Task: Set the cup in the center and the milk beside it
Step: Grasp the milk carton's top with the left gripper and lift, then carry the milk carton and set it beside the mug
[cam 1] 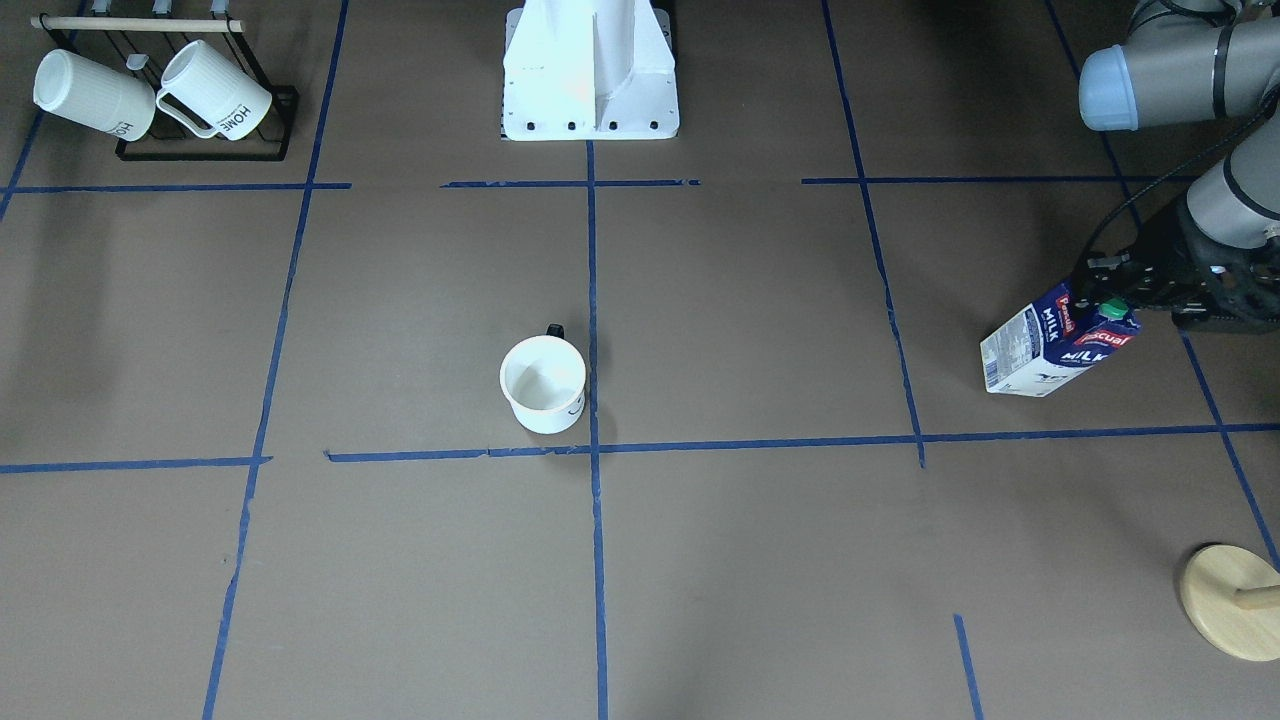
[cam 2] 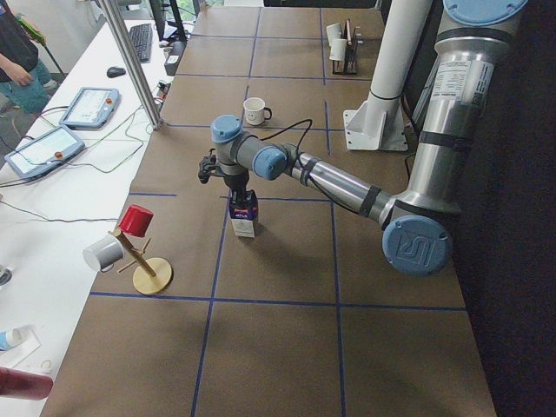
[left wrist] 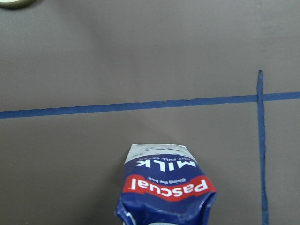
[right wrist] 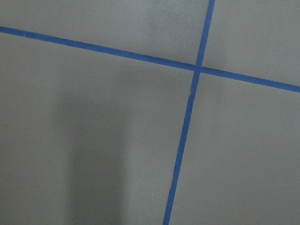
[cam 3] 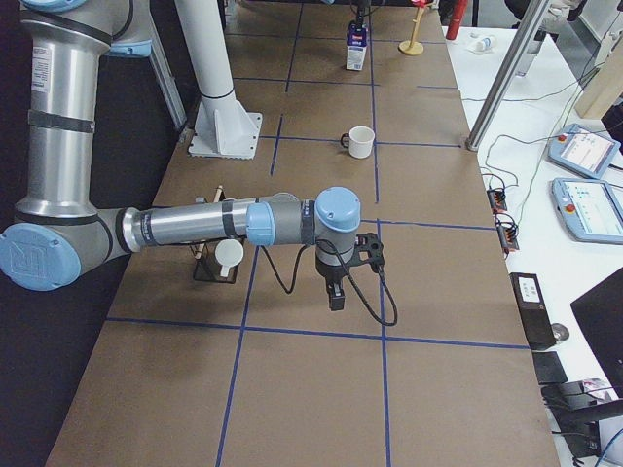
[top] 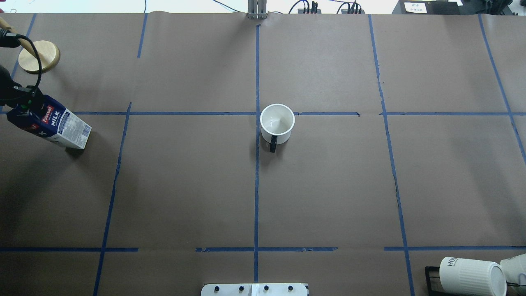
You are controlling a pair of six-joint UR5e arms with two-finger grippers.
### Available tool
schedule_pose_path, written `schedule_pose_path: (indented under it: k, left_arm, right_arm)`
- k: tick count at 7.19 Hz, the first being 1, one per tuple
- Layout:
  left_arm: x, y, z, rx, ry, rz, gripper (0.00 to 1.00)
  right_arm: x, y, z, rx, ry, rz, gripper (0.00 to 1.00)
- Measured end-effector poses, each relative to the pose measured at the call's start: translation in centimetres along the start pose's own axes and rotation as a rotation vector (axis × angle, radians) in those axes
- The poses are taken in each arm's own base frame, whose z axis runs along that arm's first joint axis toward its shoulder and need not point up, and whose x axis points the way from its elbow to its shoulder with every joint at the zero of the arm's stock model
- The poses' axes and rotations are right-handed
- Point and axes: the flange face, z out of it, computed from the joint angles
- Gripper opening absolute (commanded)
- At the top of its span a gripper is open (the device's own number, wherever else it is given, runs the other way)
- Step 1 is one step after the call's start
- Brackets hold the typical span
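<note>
My left gripper has the milk to place. It will put the milk down just across the blue tape line from the white cup [cam 1: 637,398].
The cup [cam 1: 543,383] is a smooth white mug with a black handle. It stands upright at the table's middle, by the crossing of the blue tape lines, and also shows in the overhead view [top: 277,121]. The milk [cam 1: 1050,345] is a dark blue and white carton with a green cap, standing far out on my left side [top: 57,127]. My left gripper [cam 1: 1110,300] is shut on the carton's top ridge. The left wrist view shows the carton top [left wrist: 166,187]. My right gripper [cam 3: 336,297] hangs over bare table and shows only in the right side view, so I cannot tell its state.
A black rack with ribbed white "HOME" mugs [cam 1: 160,95] stands at my near right corner. A wooden mug tree [cam 1: 1230,600] stands beyond the milk at the far left. The white robot base [cam 1: 590,70] is at the near middle edge.
</note>
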Motion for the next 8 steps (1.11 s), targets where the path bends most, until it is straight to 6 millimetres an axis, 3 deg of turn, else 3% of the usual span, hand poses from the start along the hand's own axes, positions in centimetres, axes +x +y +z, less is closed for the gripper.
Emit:
schedule_pose_path:
  k: [1,2,3,5,6,7,8]
  left_arm:
    - [3.2,-1.4,-2.3,-0.007,-0.007,-0.009,0.30]
    - [7.7,-2.8,-4.8,-0.016,-0.019,-0.021,0.31]
    - [13.3,-3.5,-5.8,-0.028,-0.019,-0.042,0.31]
    - [28.6,-3.7,-4.7,-0.040,-0.007,-0.098,0.32]
    - [35.0,-3.9,-4.0,-0.040,-0.006,-0.110,0.32]
    - [39.6,-4.5,-3.2,-0.041,0.004,-0.104,0.33]
    - [42.5,-5.1,-1.9,-0.040,0.023,-0.082,0.34]
  right_arm:
    - [0.0,0.0,0.0,0.000,0.000,0.002,1.00]
    - [0.0,0.0,0.0,-0.001,0.000,0.003,1.00]
    - [0.0,0.0,0.1,-0.001,0.000,0.004,1.00]
    - [0.0,0.0,0.1,-0.003,-0.001,0.005,1.00]
    - [0.1,0.0,0.2,-0.003,-0.002,0.005,1.00]
    - [0.1,0.0,0.2,-0.004,-0.003,0.007,1.00]
    - [0.1,0.0,0.2,-0.005,-0.004,0.008,1.00]
